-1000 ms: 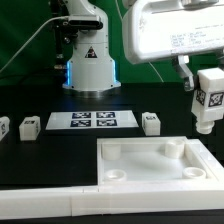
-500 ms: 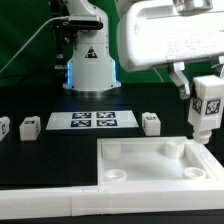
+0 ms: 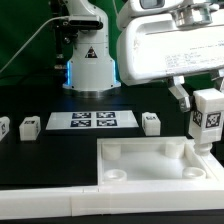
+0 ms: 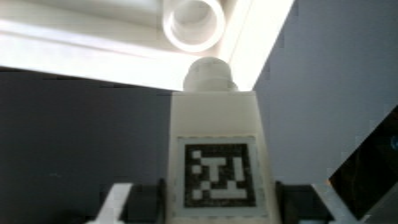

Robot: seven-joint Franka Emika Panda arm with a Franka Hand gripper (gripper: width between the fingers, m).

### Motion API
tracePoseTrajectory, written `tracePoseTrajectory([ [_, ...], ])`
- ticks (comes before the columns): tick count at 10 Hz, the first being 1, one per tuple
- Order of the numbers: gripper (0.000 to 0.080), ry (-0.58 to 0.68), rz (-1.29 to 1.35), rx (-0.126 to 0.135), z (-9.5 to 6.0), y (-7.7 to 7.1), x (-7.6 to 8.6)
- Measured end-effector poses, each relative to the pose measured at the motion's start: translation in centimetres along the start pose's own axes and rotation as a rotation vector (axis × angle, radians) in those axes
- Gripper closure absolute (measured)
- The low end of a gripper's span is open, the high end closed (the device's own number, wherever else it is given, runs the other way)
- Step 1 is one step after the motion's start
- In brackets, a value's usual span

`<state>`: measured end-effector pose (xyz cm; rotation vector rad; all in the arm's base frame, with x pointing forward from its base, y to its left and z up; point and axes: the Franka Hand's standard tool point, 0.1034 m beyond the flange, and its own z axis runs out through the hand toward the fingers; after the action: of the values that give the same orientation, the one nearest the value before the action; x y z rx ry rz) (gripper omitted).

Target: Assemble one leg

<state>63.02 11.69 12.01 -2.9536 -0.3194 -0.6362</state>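
My gripper is to release the white leg standing in the tray's front corner hole (image 3: 195,173) (image 4: 194,22) just below the leg's tip.
My gripper (image 3: 203,98) is shut on a white leg (image 3: 206,120) with a black-and-white tag. It holds the leg upright above the near right corner of the large white tray (image 3: 150,165). In the wrist view the leg (image 4: 219,150) sits between my fingers (image 4: 121,205), its rounded tip pointing toward a round corner hole (image 4: 192,22) of the tray. Three more legs lie on the table: one (image 3: 151,122) right of the marker board, two (image 3: 28,126) (image 3: 4,127) at the exterior view's left.
The marker board (image 3: 92,120) lies flat behind the tray. The robot base (image 3: 90,60) stands at the back centre. A long white wall piece (image 3: 50,205) runs along the front left of the tray.
My gripper has lowered with the leg and drifted slightly toward the camera; the leg's tip is now close above the tray's near right corner.
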Motion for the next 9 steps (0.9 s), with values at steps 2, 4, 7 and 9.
tracePoseTrajectory([
  [2,0.0506,-0.001,0.002,-0.005,0.6,0.4,-0.7],
  [4,0.0506,-0.001,0.005,-0.005,1.5,0.5,-1.3],
  [7,0.0506,-0.003,0.007,-0.003,2.2,0.5,-1.4],
  [9,0.0506,-0.003,0.006,-0.001,2.8,0.3,-1.9],
])
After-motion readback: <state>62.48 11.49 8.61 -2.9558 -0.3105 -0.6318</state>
